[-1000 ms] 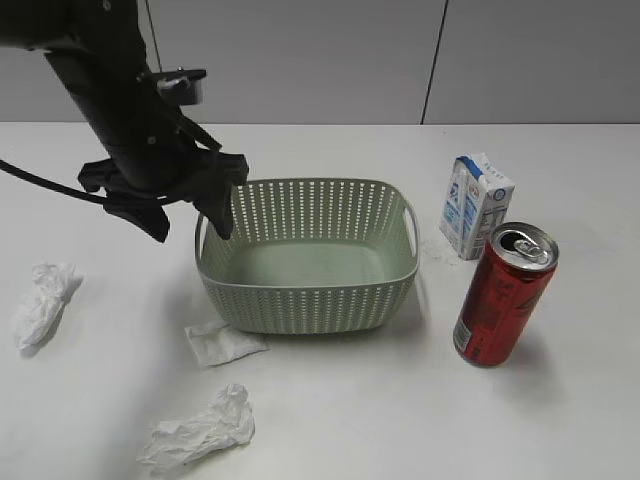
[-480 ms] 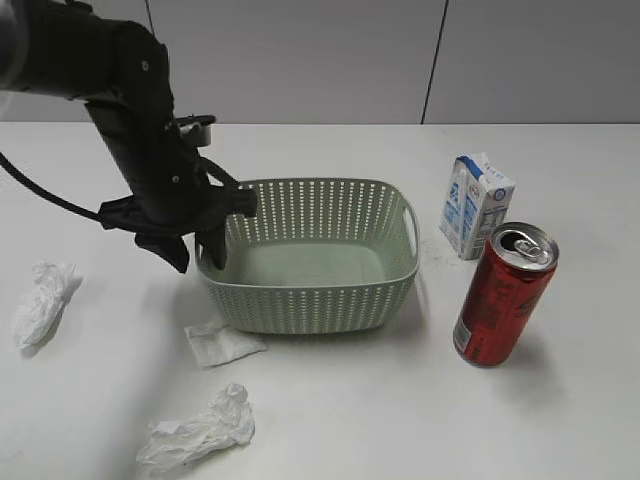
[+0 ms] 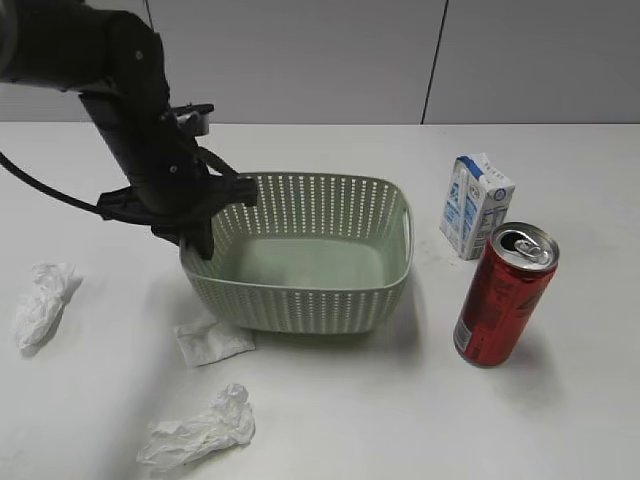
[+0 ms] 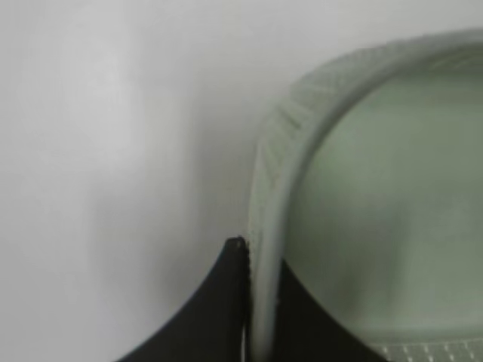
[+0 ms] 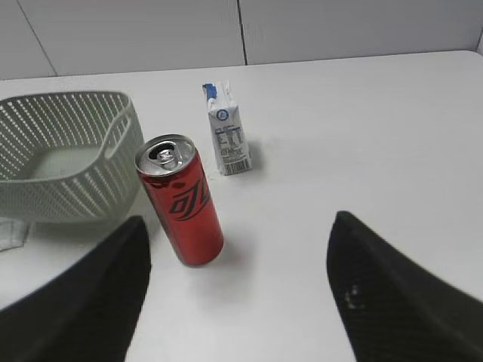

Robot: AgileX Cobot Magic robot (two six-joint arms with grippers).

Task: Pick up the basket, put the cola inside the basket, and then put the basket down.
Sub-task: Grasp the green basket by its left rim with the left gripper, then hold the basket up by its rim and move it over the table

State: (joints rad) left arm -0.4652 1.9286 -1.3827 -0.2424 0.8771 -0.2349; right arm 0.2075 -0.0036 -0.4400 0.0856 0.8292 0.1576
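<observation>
My right gripper goes to the red cola can next. It should close around the can's upper part (image 3: 514, 279) (image 5: 176, 188), just below the can's top rim.
The pale sage-green basket (image 3: 310, 255) stands mid-table with its left side tilted up a little. My left gripper (image 3: 200, 225) is shut on the basket's left rim; in the left wrist view both black fingers (image 4: 256, 279) pinch the rim (image 4: 272, 188). The red cola can (image 3: 504, 294) stands upright to the basket's right, apart from it. In the right wrist view the cola (image 5: 183, 200) is ahead and left of my open, empty right gripper (image 5: 238, 256), with the basket (image 5: 68, 151) at far left. The right gripper is out of the exterior view.
A blue-and-white carton (image 3: 475, 205) stands behind the cola, also in the right wrist view (image 5: 226, 130). Crumpled white tissues lie at far left (image 3: 42, 302), at the basket's front-left corner (image 3: 212, 340) and near the front edge (image 3: 200, 428).
My left gripper came down onto the basket's left rim and shut on it. The basket's left side has risen and shifted slightly left. The cola and carton have not moved.
</observation>
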